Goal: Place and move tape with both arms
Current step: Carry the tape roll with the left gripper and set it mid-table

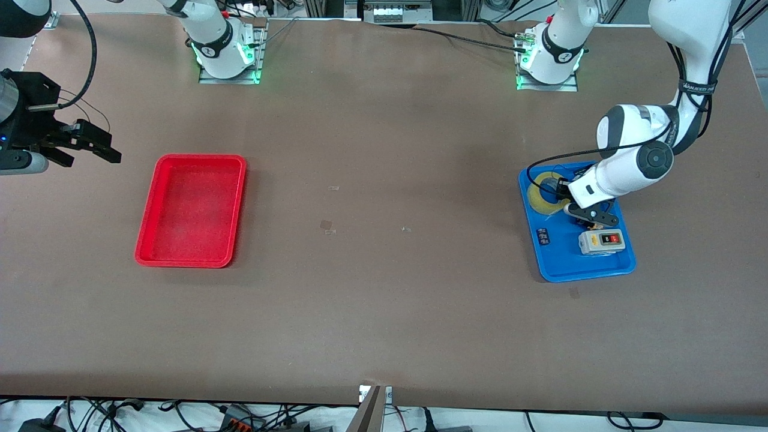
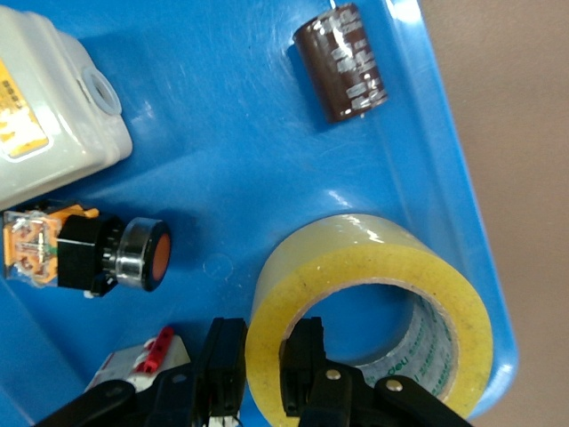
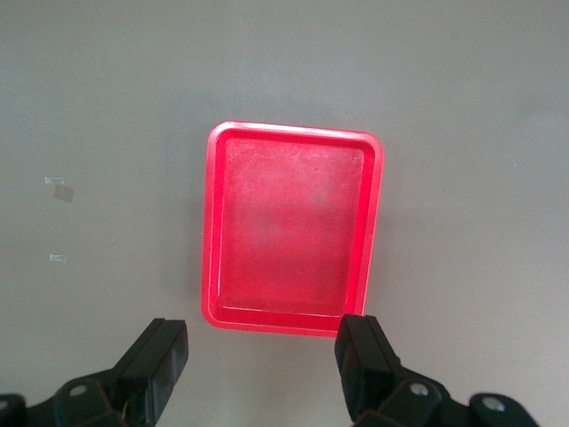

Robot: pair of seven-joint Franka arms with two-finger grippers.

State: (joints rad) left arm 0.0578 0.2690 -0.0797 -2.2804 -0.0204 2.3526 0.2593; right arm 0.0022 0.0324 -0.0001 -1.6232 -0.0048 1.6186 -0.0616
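Observation:
I will use my left gripper to drop the tape between the trays, on the brown table [image 1: 357,193] next to the bits of tape residue.
The tape [image 1: 542,196], a yellowish translucent roll, lies flat in the blue tray [image 1: 558,264] at the left arm's end of the table. My left gripper [image 1: 560,193] is down in that tray. In the left wrist view the left gripper [image 2: 264,345] is shut on the wall of the tape [image 2: 356,253], one finger inside the hole and one outside. My right gripper [image 1: 90,157] hangs open and empty in the air at the right arm's end of the table, beside the red tray [image 1: 150,240]. In the right wrist view the right gripper [image 3: 264,347] is next to the empty red tray [image 3: 212,222].
The blue tray [image 2: 222,89] also holds a white-grey switch box [image 1: 602,242], an orange push button [image 2: 133,253], a brown cylinder part [image 2: 342,62] and a small white part with a red piece. Bits of tape residue mark the brown table's middle [image 1: 327,225].

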